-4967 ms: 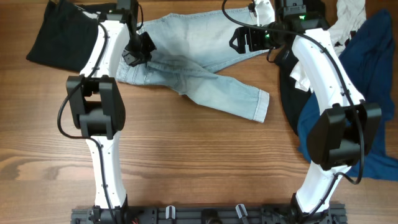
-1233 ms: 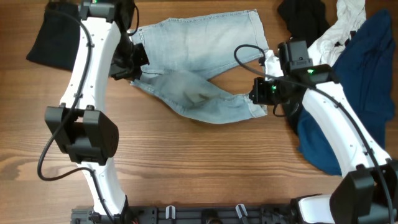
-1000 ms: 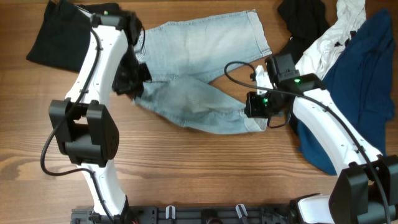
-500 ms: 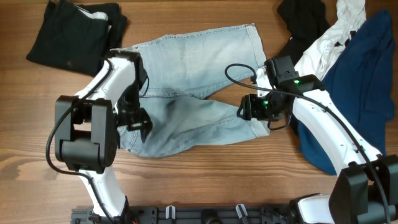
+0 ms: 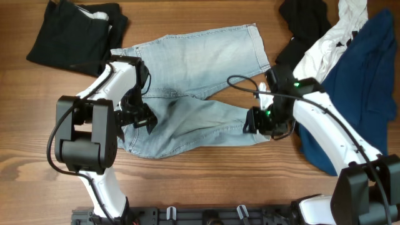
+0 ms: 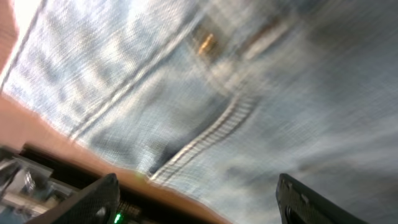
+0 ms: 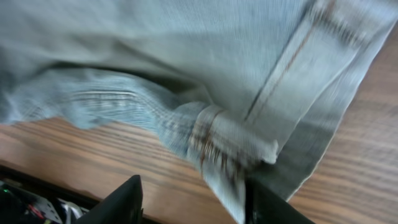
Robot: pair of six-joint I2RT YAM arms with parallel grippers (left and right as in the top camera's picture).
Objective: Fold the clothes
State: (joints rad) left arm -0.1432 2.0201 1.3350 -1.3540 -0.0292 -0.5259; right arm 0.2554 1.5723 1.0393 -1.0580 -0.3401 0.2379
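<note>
The leg's near hem corner is curled over beside my right gripper, so next I smooth that corner flat, then grab the hem's far corner (image 7: pixel 359 22) and straighten the leg.
The pale-blue denim shorts (image 5: pixel 194 69) lie spread on the wooden table, one leg folded across toward the front. My left gripper (image 5: pixel 142 120) hovers over their left part near the waistband; in the left wrist view it (image 6: pixel 198 202) stands open, blurred denim (image 6: pixel 249 93) with a pocket seam just beyond the fingertips. My right gripper (image 5: pixel 253 123) sits at the folded leg's hem. In the right wrist view it (image 7: pixel 196 205) is partly open, with the hem corner (image 7: pixel 230 149) hanging against the right finger (image 7: pixel 267 205) and bare wood between the jaws.
A folded black garment (image 5: pixel 75 31) lies at the back left. At the right lies a pile of black (image 5: pixel 303 19), white (image 5: pixel 325 44) and deep-blue fabric (image 5: pixel 362 81), close beside my right arm. Bare table (image 5: pixel 206 181) shows in front of the shorts.
The left gripper has opened and let go of the denim; the right one has opened too. The left one came toward the front, dragging the waist side with it; the right one came down at the hem.
</note>
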